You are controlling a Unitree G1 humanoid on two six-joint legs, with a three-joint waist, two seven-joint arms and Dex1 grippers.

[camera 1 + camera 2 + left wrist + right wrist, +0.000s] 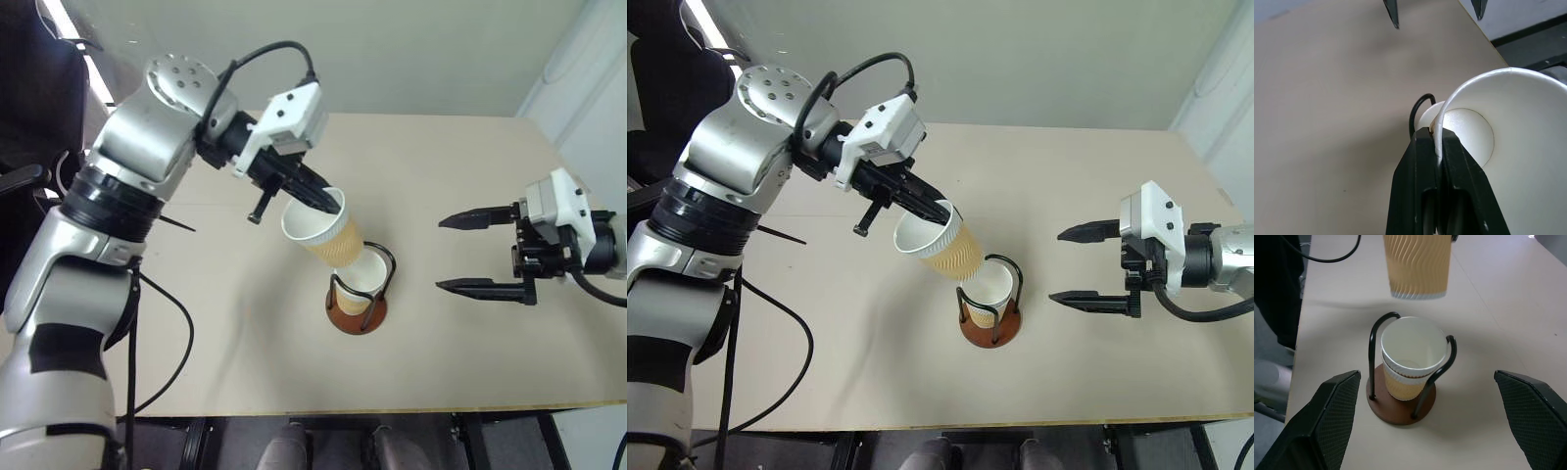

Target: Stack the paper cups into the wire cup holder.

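I should let go of the tan-yellow paper cup, now tilted in the air, with my left gripper inside the upright cup standing in the wire holder (361, 273).
My left gripper (331, 203) is shut on the white rim of a tan-yellow paper cup (321, 233). It holds the cup tilted in the air, just up and left of the wire cup holder (357, 311). The left wrist view shows both black fingers (1422, 161) pinching the rim (1438, 142). Another paper cup (1411, 357) stands upright inside the holder's black wire loops on the reddish-brown base (1382, 412); the held cup's bottom (1418, 289) hangs above its mouth. My right gripper (460, 253) stays open to the right of the holder, empty.
The holder stands near the middle of a beige table (441, 352); the table's front edge runs close below it. A black cable (181, 343) loops over the table's left part. A dark chair (29, 88) sits off the table's far left corner.
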